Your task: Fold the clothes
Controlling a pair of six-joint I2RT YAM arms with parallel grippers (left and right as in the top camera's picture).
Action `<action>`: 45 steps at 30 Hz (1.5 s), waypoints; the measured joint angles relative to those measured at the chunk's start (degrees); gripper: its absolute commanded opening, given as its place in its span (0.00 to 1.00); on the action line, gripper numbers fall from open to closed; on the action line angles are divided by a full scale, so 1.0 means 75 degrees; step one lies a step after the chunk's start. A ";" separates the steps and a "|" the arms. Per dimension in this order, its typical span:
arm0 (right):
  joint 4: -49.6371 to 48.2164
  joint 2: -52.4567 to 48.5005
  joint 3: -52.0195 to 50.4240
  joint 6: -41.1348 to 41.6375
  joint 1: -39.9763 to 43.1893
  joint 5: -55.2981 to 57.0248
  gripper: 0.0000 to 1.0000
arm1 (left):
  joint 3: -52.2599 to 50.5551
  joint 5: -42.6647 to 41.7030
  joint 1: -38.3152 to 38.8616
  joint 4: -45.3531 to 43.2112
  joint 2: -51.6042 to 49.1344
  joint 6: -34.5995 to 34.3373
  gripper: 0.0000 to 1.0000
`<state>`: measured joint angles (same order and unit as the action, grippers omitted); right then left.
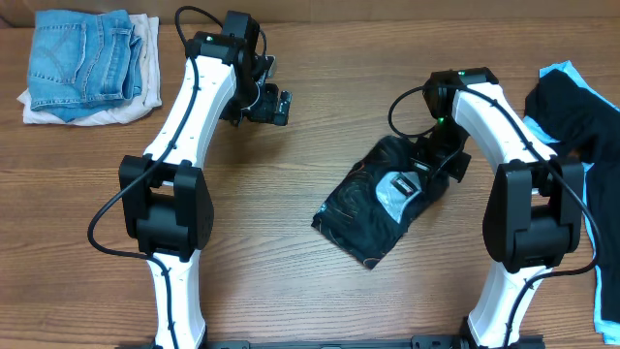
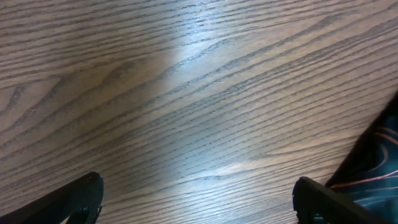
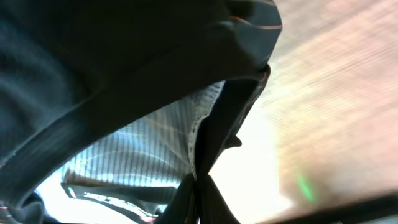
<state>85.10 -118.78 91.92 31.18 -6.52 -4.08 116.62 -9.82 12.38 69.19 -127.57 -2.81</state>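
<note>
The black jersey lies slanted and far from the left gripper, so next the right gripper grips the jersey's side edge (image 1: 422,206), turns it square and slides it closer.
The clothes here are chiefly a black jersey (image 1: 373,208) with thin contour lines, lying bunched in a rough rectangle at the table's middle right. My right gripper (image 1: 431,163) sits at its upper right edge. In the right wrist view the fingers (image 3: 208,202) are pressed together with a fold of the black jersey (image 3: 124,74) pinched between them. My left gripper (image 1: 274,105) hovers over bare wood up and to the left of the jersey, open and empty. Its two fingertips (image 2: 84,198) stand wide apart, and a corner of the jersey (image 2: 380,163) shows at the right edge.
A black-and-light-blue garment (image 1: 576,111) lies spread at the table's right edge, behind the right arm. Folded blue jeans (image 1: 82,58) rest on a white cloth (image 1: 145,44) at the far left corner. Bare wooden table (image 1: 291,252) lies between the two arms.
</note>
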 measured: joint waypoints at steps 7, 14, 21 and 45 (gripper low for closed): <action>-0.0125 0.0003 -0.0178 0.0198 0.0000 0.0230 0.34 | 0.0000 0.0000 0.0000 -0.0006 0.0000 0.0000 1.00; 0.0117 0.0003 -0.0530 0.0236 0.0000 0.0265 0.30 | 0.0000 0.0000 0.0000 -0.0012 0.0000 0.0000 1.00; 0.0399 0.0064 -0.0530 0.0242 0.0000 0.0265 0.20 | 0.0003 -0.0085 0.0000 -0.0326 0.0000 0.0067 0.93; -0.2069 0.0385 -0.2498 0.0612 0.0000 -0.0417 0.17 | 0.0000 -0.1014 0.0000 -0.0548 -0.0417 0.0632 0.95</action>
<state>69.58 -115.90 73.19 35.77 -6.52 -7.20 116.62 -17.43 12.38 65.08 -130.69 1.93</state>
